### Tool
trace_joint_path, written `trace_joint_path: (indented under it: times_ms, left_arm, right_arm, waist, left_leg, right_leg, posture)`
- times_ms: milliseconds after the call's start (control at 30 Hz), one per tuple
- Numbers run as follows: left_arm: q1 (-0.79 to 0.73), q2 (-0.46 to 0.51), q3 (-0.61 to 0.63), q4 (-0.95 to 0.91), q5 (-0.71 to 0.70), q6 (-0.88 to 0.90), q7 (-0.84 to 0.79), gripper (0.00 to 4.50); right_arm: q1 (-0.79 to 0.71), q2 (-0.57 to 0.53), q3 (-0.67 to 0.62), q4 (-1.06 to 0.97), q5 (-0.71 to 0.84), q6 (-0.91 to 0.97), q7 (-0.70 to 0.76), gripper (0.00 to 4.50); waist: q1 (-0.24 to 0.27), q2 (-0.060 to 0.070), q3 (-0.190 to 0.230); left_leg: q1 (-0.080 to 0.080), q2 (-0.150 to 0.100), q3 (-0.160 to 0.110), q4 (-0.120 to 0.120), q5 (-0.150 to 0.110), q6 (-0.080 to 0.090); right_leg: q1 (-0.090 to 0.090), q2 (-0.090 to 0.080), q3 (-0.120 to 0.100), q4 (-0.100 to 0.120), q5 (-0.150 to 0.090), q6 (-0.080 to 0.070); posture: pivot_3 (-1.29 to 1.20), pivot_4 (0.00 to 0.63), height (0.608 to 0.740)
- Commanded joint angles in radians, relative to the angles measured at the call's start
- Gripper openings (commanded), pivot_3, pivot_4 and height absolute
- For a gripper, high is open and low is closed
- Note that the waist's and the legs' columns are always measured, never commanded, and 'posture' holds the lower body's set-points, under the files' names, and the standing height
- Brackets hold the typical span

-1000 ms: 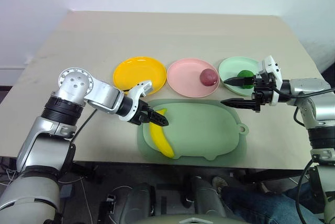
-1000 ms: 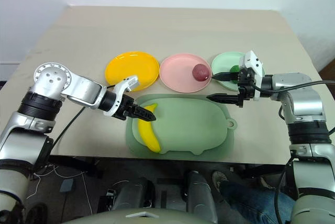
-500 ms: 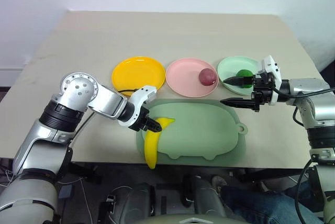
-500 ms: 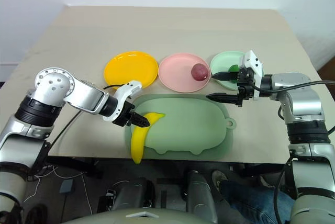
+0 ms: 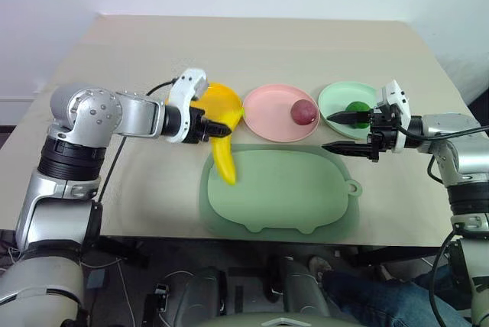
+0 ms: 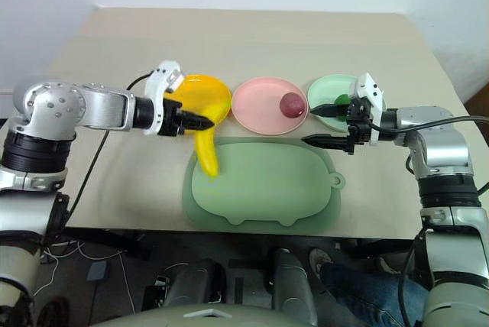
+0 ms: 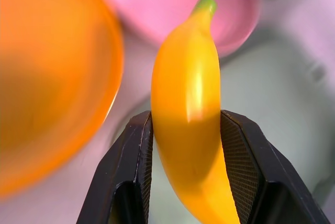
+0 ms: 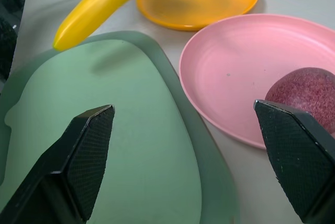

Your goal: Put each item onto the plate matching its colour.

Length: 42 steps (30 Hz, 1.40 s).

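I need to let go of the banana with my left gripper on the yellow-orange plate, toward the rim (image 5: pixel 192 112) farthest from the pink plate.
My left gripper (image 5: pixel 209 127) is shut on the long yellow banana (image 5: pixel 224 156), holding it in the air over the near edge of the yellow-orange plate (image 5: pixel 227 101). The banana's free end hangs down toward the pale green mat. In the left wrist view the banana (image 7: pixel 189 110) is clamped between both black fingers (image 7: pixel 137 162). The reddish-purple fruit (image 5: pixel 304 111) lies on the pink plate (image 5: pixel 271 118). The dark green fruit (image 5: pixel 355 108) rests on the mint green plate (image 5: pixel 335 101). My right gripper (image 5: pixel 337 133) is open in front of the green plate, holding nothing.
A large pale green pig-shaped mat (image 5: pixel 284 191) lies at the table's near edge, below the three plates. The beige tabletop (image 5: pixel 260 48) stretches bare behind the plates, up to a white wall.
My left gripper shut on the banana, lifted it off the mat and carried it back and up to the yellow plate. The right arm has kept still.
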Motion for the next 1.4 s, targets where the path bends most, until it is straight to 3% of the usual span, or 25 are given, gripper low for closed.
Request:
trace_joint_path:
  times_ms: [33, 200, 267, 333, 467, 600, 833, 1200, 1400]
  left_arm:
    - [0.011, 0.0, 0.028, -0.062, 0.085, -0.063, -0.042, 1.58]
    - [0.025, 0.01, -0.002, -0.031, 0.234, -0.079, -0.062, 1.58]
    - [0.048, 0.004, 0.031, -0.002, 0.282, -0.167, -0.106, 1.58]
    - [0.026, -0.014, 0.1, 0.101, 0.28, -0.13, -0.108, 1.58]
    - [0.029, -0.022, 0.167, 0.213, 0.364, -0.236, -0.109, 1.58]
    - [0.038, -0.021, 0.136, 0.225, 0.488, -0.425, -0.179, 1.58]
    - [-0.038, -0.104, 0.283, 0.43, 0.486, -0.377, -0.11, 1.58]
    - [-0.029, -0.14, 0.292, 0.552, 0.589, -0.449, -0.129, 1.58]
    - [-0.018, -0.152, 0.229, 0.535, 0.677, -0.532, -0.185, 3.55]
  right_arm:
    - [-0.032, 0.003, -0.01, 0.004, -0.005, -0.02, 0.001, 4.5]
    - [-0.037, 0.004, -0.015, 0.007, -0.007, -0.017, 0.003, 4.5]
    - [-0.034, 0.005, -0.015, 0.008, -0.011, -0.021, 0.003, 4.5]
    - [-0.033, 0.005, -0.016, 0.006, -0.01, -0.019, 0.001, 4.5]
    - [-0.038, 0.004, -0.017, 0.014, -0.012, -0.017, 0.002, 4.5]
    - [-0.042, 0.007, -0.014, 0.019, -0.017, -0.021, 0.001, 4.5]
    - [-0.041, 0.013, -0.013, 0.015, -0.021, -0.02, 0.0, 4.5]
    - [-0.035, 0.008, -0.021, 0.002, -0.017, -0.015, -0.007, 4.5]
    - [-0.034, 0.008, -0.022, 0.0, -0.016, -0.014, -0.011, 4.5]
  waist:
    - [-0.001, 0.0, 0.0]
    - [-0.001, 0.0, 0.0]
    - [-0.001, 0.0, 0.0]
    - [0.0, 0.0, 0.0]
    - [-0.001, 0.0, 0.0]
    - [0.002, 0.0, 0.0]
    - [-0.001, 0.0, 0.0]
    - [0.0, 0.0, 0.0]
    - [-0.001, 0.0, 0.0]
  left_leg:
    - [0.0, 0.0, 0.0, 0.0, 0.0, 0.0]
    - [0.0, 0.0, 0.0, -0.001, 0.0, 0.0]
    - [0.0, 0.0, 0.0, -0.001, 0.0, 0.0]
    - [0.0, 0.0, 0.001, 0.0, 0.0, 0.0]
    - [0.0, 0.0, 0.0, 0.0, 0.0, 0.0]
    - [-0.001, 0.0, 0.001, 0.0, 0.0, 0.0]
    - [-0.001, 0.0, 0.001, -0.001, 0.0, 0.001]
    - [-0.001, 0.001, 0.001, -0.001, 0.0, 0.001]
    - [-0.001, 0.001, 0.001, -0.001, 0.0, 0.001]
  right_leg:
    - [0.0, 0.0, 0.0, 0.0, 0.0, 0.0]
    - [0.0, 0.0, 0.0, 0.0, 0.0, 0.0]
    - [0.0, 0.0, 0.0, 0.0, 0.0, 0.0]
    - [0.0, 0.0, 0.0, 0.0, 0.0, 0.0]
    - [-0.001, 0.0, 0.0, 0.0, 0.0, 0.0]
    - [-0.001, 0.0, 0.0, 0.0, 0.0, 0.0]
    - [-0.001, 0.0, -0.001, 0.0, 0.0, 0.0]
    - [-0.001, 0.0, -0.001, 0.0, 0.0, 0.0]
    - [-0.001, 0.0, -0.001, 0.0, 0.0, 0.0]
  posture:
    - [0.0, 0.15, 0.74]
    - [0.0, 0.15, 0.74]
    - [0.0, 0.15, 0.74]
    - [0.0, 0.15, 0.74]
    - [0.0, 0.15, 0.74]
    - [0.0, 0.15, 0.74]
    - [0.0, 0.15, 0.74]
    - [0.0, 0.15, 0.74]
    - [0.0, 0.15, 0.74]
